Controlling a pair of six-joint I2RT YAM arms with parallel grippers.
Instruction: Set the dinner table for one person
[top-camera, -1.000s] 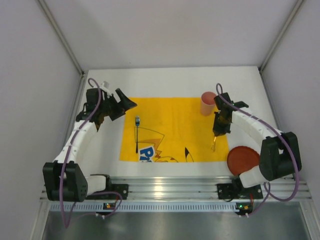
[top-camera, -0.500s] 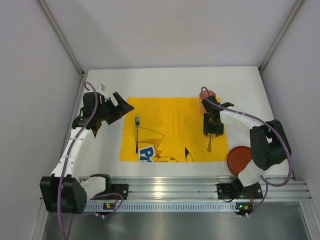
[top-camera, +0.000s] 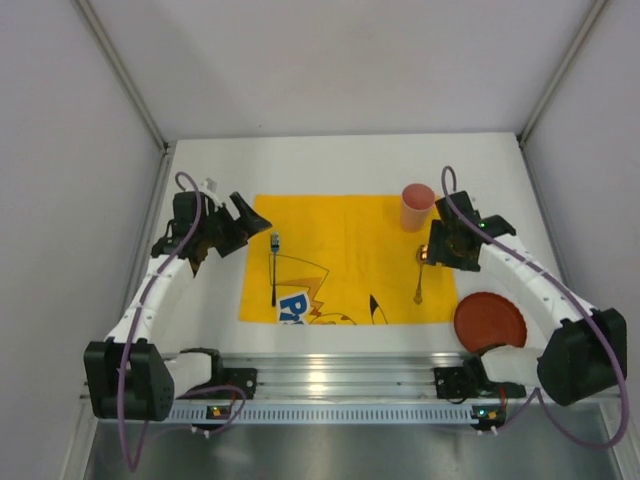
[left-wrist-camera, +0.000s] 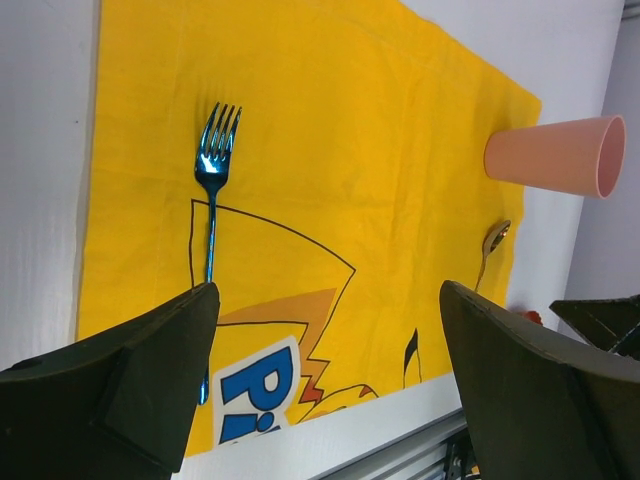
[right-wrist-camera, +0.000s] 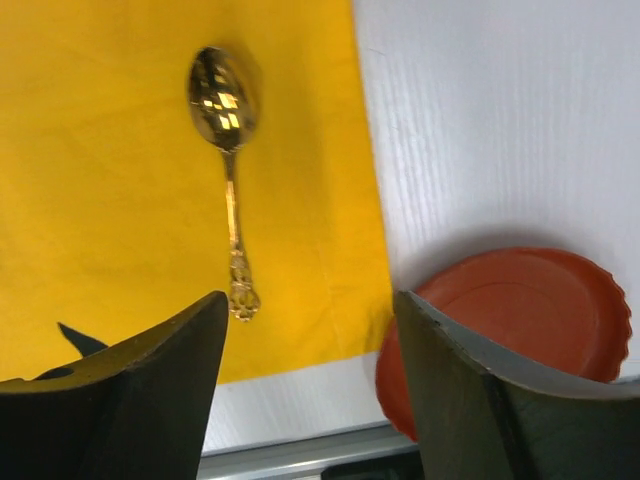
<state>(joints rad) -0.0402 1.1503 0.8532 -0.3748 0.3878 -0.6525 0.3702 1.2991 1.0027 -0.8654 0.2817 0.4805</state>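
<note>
The red plate's rim (top-camera: 456, 314) (right-wrist-camera: 383, 350), on the side beside the yellow cloth, is next for my right gripper to go to and close on.
The white dinner table (top-camera: 330, 160) carries a yellow printed cloth (top-camera: 345, 235). A blue fork (top-camera: 274, 268) lies on the cloth's left side (left-wrist-camera: 212, 190). On its right side lies a gold spoon (top-camera: 421, 272), bowl towards the back (right-wrist-camera: 228, 170). A pink cup (top-camera: 417, 207) stands upright at the cloth's far right corner (left-wrist-camera: 555, 157). Beside the cloth, at the near right, a red plate (top-camera: 490, 320) rests on the table (right-wrist-camera: 520, 310). My right gripper (top-camera: 437, 252) hovers open above the spoon, holding nothing (right-wrist-camera: 310, 380). My left gripper (top-camera: 250, 222) is open and empty, left of the fork (left-wrist-camera: 330, 400).
An aluminium rail (top-camera: 330, 375) runs along the table's near edge, with both arm bases bolted to it. Grey walls and slanted frame posts (top-camera: 125, 75) close in the left, right and back. The plate's edge touches the cloth's near right corner.
My right gripper has opened and let go of the spoon, which now lies on the cloth. The gripper has drawn back towards the right. The left arm has shifted only slightly.
</note>
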